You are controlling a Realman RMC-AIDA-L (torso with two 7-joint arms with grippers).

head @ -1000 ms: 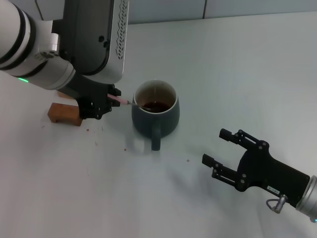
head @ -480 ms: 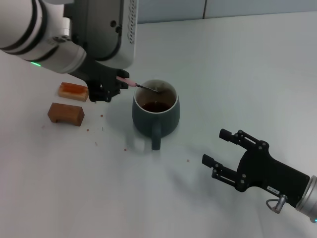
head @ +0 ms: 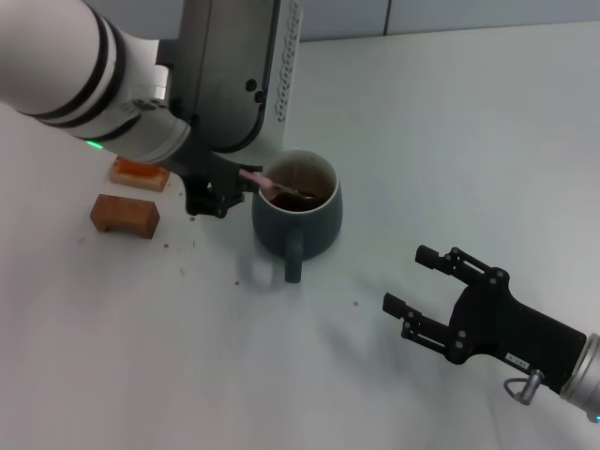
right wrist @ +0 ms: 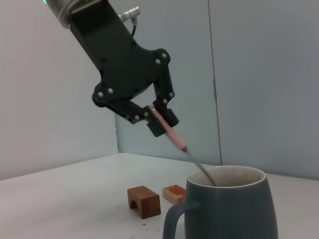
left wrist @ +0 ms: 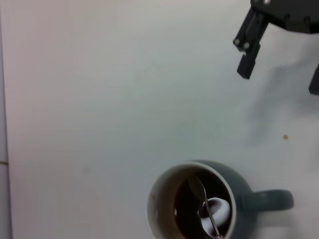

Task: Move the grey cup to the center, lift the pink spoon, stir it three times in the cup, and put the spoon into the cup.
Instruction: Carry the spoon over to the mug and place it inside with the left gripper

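Observation:
My left gripper is going to release the pink spoon against the grey cup's rim (head: 276, 195) (left wrist: 211, 232), on the side facing the brown blocks.
The grey cup (head: 295, 216) stands mid-table with its handle toward me and dark liquid inside; it also shows in the left wrist view (left wrist: 199, 209) and the right wrist view (right wrist: 227, 209). My left gripper (head: 230, 187) is just left of the cup's rim, shut on the pink spoon (head: 255, 178). The spoon slants down over the rim with its metal bowl inside the cup (left wrist: 199, 191). The right wrist view shows the pink handle (right wrist: 167, 128) pinched between the left fingers. My right gripper (head: 424, 281) is open and empty at the front right, apart from the cup.
Two brown blocks lie left of the cup: one nearer (head: 124, 216) and one orange-topped behind it (head: 139, 174), both also in the right wrist view (right wrist: 144, 200). Small crumbs dot the white table (head: 450, 122) around them.
My left gripper has swung with the spoon: slightly back beside the cup, then forward and right, with the spoon's bowl staying in the cup. The right arm has not moved.

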